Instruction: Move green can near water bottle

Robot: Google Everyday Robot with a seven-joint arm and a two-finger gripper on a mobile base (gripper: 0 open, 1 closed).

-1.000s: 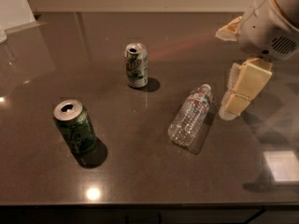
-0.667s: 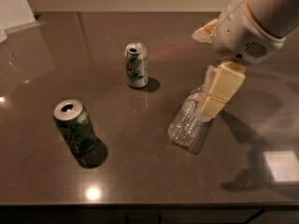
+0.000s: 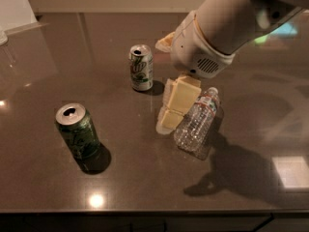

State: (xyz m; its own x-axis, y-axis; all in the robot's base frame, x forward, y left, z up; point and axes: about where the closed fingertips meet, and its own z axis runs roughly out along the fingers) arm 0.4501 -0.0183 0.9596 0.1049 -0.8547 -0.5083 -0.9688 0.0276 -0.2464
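My gripper needs to move to close its fingers around the upper half point(image 3: 79, 128) of the green can, a little below the silver top of that can.
The green can point(image 3: 77, 131) stands upright at the front left of the dark table, with a silver top and an opened tab. The water bottle point(image 3: 198, 120) lies on its side right of centre, its white cap pointing to the back right. My gripper point(image 3: 169, 111) hangs from the white arm that comes in from the upper right. It is above the table between the two cans and the bottle, just left of the bottle, and holds nothing. It is well to the right of the green can.
A white and silver can with green lettering point(image 3: 141, 67) stands upright behind the gripper, left of centre. The dark table point(image 3: 145, 178) has its front edge along the bottom. A pale wall runs along the back.
The arm has swung left across the table, from the right of the bottle to its left side, and the gripper now hangs lower over the tabletop. The cans and bottle have not moved.
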